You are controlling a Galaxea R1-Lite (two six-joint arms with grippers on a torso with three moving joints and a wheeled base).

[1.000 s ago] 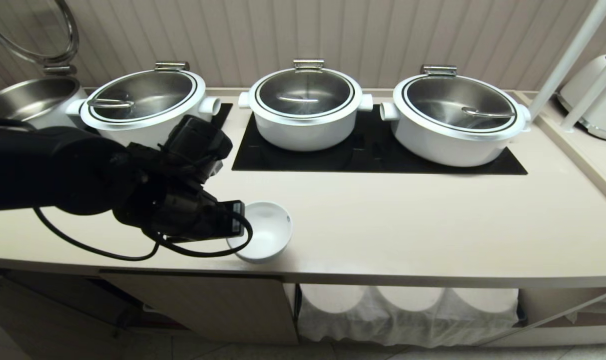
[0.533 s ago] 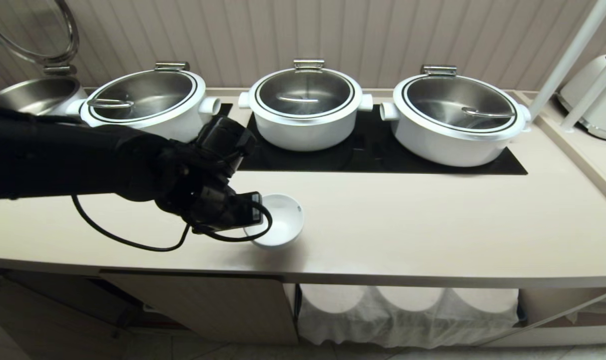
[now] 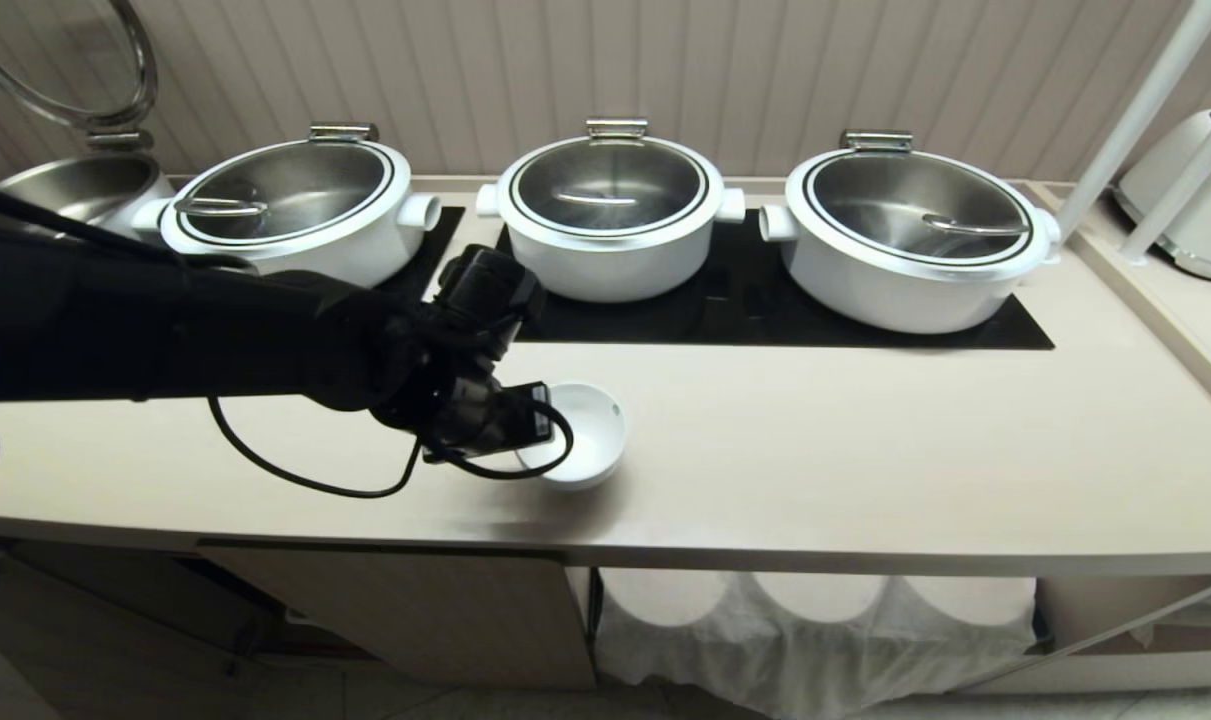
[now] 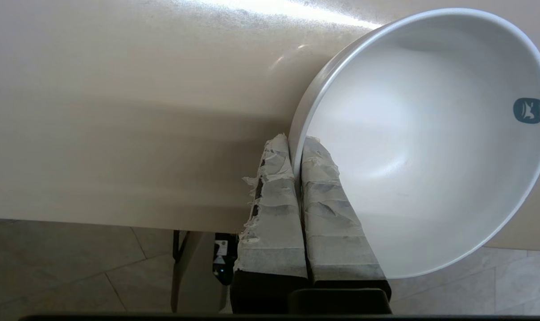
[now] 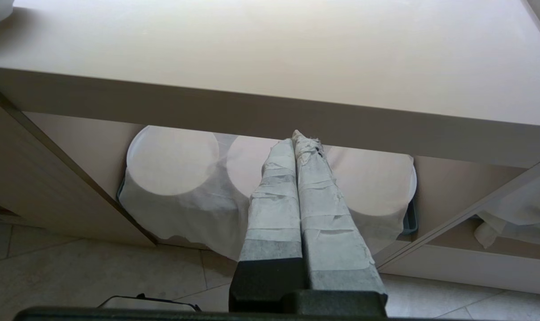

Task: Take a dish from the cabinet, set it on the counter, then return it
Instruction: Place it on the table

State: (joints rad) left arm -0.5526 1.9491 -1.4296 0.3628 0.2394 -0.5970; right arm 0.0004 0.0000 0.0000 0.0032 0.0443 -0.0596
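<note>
My left gripper will release the dish, now just over the counter's front part, on the cream counter (image 3: 589, 440) in front of the middle white pot.
The dish (image 3: 587, 432) is a small white bowl just over the front part of the cream counter (image 3: 865, 440). My left gripper (image 3: 545, 425) is shut on its near-left rim. In the left wrist view the taped fingers (image 4: 274, 178) pinch the rim of the dish (image 4: 430, 133), one inside and one outside, and a dark spot marks the far rim. Whether the dish touches the counter (image 4: 118, 111) I cannot tell. The cabinet (image 3: 415, 610) stands below the counter with its door open. My right gripper (image 5: 296, 140) hangs shut and empty below the counter edge, facing the open cabinet (image 5: 430, 191).
Three big white lidded pots (image 3: 610, 215) stand on black hob panels (image 3: 755, 310) at the back. An open steel pot (image 3: 65, 195) is at the far left. Cloth-covered round stacks (image 3: 815, 620) fill the open cabinet shelf. White poles (image 3: 1135, 120) rise at the right.
My left arm has carried the dish to the right and farther in over the counter. The grip on the rim is unchanged. The right arm has not moved.
</note>
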